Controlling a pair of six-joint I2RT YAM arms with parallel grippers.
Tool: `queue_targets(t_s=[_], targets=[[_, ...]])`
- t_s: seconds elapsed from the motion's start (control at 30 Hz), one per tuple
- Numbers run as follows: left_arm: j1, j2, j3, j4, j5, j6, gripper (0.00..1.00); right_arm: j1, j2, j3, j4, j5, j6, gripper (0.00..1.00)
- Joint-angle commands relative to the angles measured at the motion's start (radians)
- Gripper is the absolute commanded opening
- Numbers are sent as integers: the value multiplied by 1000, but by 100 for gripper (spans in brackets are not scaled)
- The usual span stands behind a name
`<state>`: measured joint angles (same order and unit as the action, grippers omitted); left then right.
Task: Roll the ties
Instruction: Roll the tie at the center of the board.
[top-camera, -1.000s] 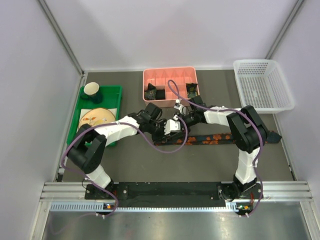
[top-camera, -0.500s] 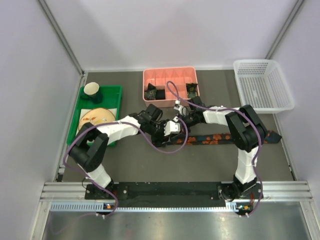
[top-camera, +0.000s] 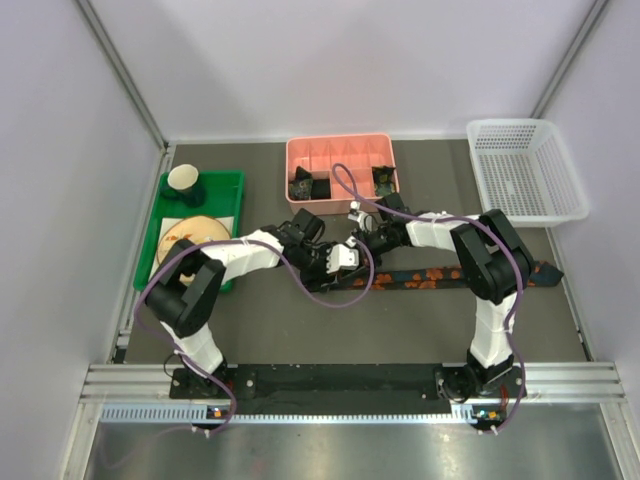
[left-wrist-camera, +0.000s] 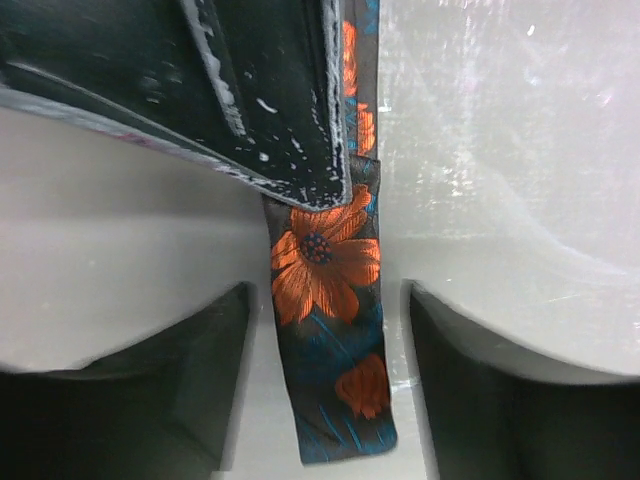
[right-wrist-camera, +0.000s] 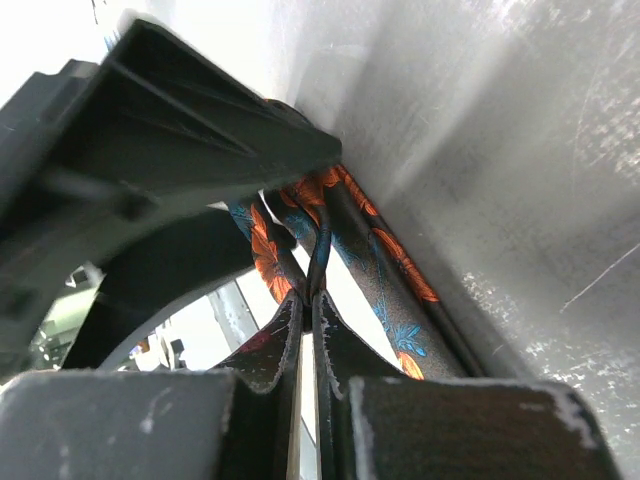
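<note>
The end of the tie sticks out far beyond the open fingertips of my left gripper, so that gripper should move back and pinch its bottom edge (left-wrist-camera: 349, 453) before it rolls the tie.
A black tie (top-camera: 430, 278) with orange flowers lies across the table, from the middle out to the right. Its narrow end is lifted where the two grippers meet. My right gripper (top-camera: 362, 236) is shut on a fold of the tie (right-wrist-camera: 390, 250), with the fingertips (right-wrist-camera: 300, 310) pinching the fabric edge. My left gripper (top-camera: 345, 256) is open, and the tie's end (left-wrist-camera: 325, 270) hangs between its two fingers (left-wrist-camera: 200, 350) without touching them. The right gripper's black finger (left-wrist-camera: 270, 80) presses on the tie just above. Rolled ties (top-camera: 303, 185) sit in the pink tray.
The pink compartment tray (top-camera: 340, 142) stands at the back centre. A white basket (top-camera: 525, 170) is at the back right. A green tray (top-camera: 225, 185) at the left holds a cup (top-camera: 185, 179) and a plate (top-camera: 192, 235). Purple cables (top-camera: 345, 295) loop around both wrists.
My left gripper has moved down to the tie end. The left arm's elbow has swung inward. The right gripper has closed on the tie.
</note>
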<state>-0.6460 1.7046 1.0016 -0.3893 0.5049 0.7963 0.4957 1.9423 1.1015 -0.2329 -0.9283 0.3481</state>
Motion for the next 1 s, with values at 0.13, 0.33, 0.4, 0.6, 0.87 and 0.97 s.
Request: queue_targets(t_s=[0.13, 0.33, 0.4, 0.6, 0.87, 0.97], targets=[[-6, 17, 40, 7, 41, 43, 44, -6, 4, 31, -14, -4, -14, 0], [-26, 26, 51, 7, 23, 40, 39, -8, -3, 43, -43, -32, 5, 27], [-32, 32, 52, 4, 12, 40, 38, -12, -11, 37, -34, -55, 17, 33], [-46, 49, 48, 12, -26, 21, 38, -13, 1, 47, -26, -61, 54, 38], [-49, 55, 49, 10, -58, -14, 45, 1, 55, 70, -66, -12, -9, 6], [-49, 50, 42, 12, -66, -8, 54, 1, 73, 92, -101, 34, -63, 0]])
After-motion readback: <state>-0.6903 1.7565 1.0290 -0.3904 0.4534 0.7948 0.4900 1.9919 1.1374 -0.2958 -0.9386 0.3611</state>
